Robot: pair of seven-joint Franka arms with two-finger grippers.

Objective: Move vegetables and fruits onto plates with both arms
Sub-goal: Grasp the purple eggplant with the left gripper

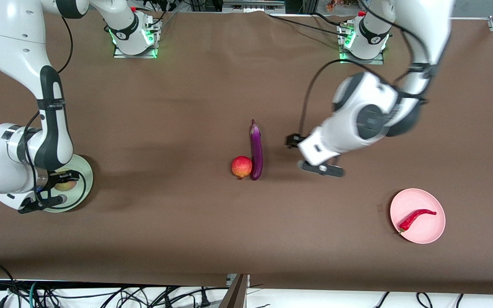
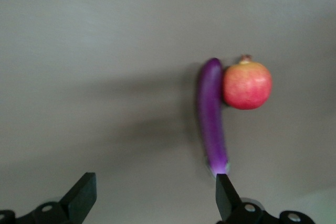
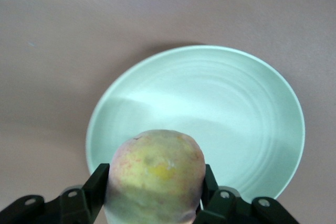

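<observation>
The purple eggplant's rounded end is beside the red fruit. My left gripper goes to the eggplant's middle (image 1: 256,147) (image 2: 212,121) next and closes on it.
My right gripper (image 1: 60,187) (image 3: 156,184) is shut on the yellowish-pink peach (image 1: 65,185) (image 3: 155,174) and holds it over the pale green plate (image 1: 84,170) (image 3: 220,98) at the right arm's end of the table. At mid-table the purple eggplant (image 1: 256,149) (image 2: 211,119) lies with the red fruit (image 1: 242,167) (image 2: 247,85) touching its side. My left gripper (image 1: 322,169) (image 2: 155,184) hangs open and empty over bare table, beside the eggplant toward the left arm's end. One finger (image 2: 226,195) shows close to the eggplant's tip. The red chili (image 1: 415,216) lies on the pink plate (image 1: 422,199).
Brown table cloth (image 1: 165,222) covers the whole surface. Both arm bases (image 1: 133,34) (image 1: 364,40) stand at the edge farthest from the front camera. Loose cables (image 1: 101,295) lie below the table's nearest edge.
</observation>
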